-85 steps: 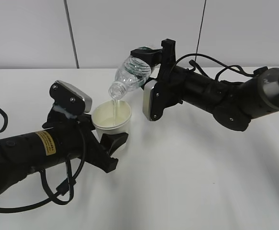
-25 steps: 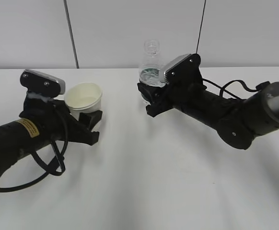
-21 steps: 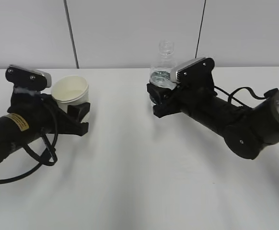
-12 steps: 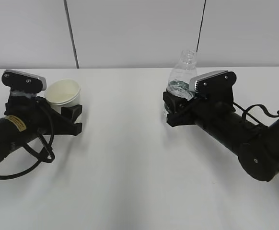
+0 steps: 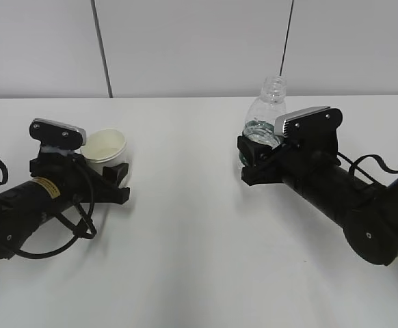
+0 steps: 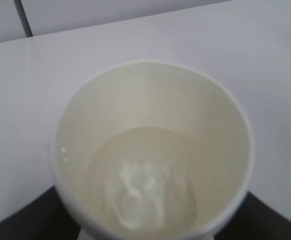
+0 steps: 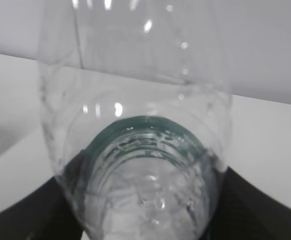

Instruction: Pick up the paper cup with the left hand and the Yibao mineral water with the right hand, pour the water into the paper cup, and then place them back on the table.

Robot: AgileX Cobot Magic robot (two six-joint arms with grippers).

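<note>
The robot's right gripper needs to release the Yibao mineral water bottle on the white table point(image 5: 247, 170), toward the table's edge on the wall side, across from the paper cup.
The cream paper cup point(image 5: 105, 147) stands upright at the left of the white table point(image 5: 185, 232), between the fingers of my left gripper point(image 5: 110, 179), which is shut on it. In the left wrist view the cup point(image 6: 150, 150) fills the frame and holds water. The Yibao mineral water bottle point(image 5: 266, 115), clear with no cap, is held just above the table on the right, leaning slightly. My right gripper point(image 5: 254, 164) is shut on its lower body. In the right wrist view the bottle point(image 7: 140, 125) fills the frame, with water low inside.
A grey wall with vertical seams point(image 5: 100, 48) runs behind the table's far edge. Black cables point(image 5: 62, 232) loop beside the left arm, and another cable point(image 5: 370, 164) trails by the right arm.
The bottle went from tilted and pouring to upright, and moved right and down. The cup moved left away from it, lowered, and shifted slightly right in the last half second.
</note>
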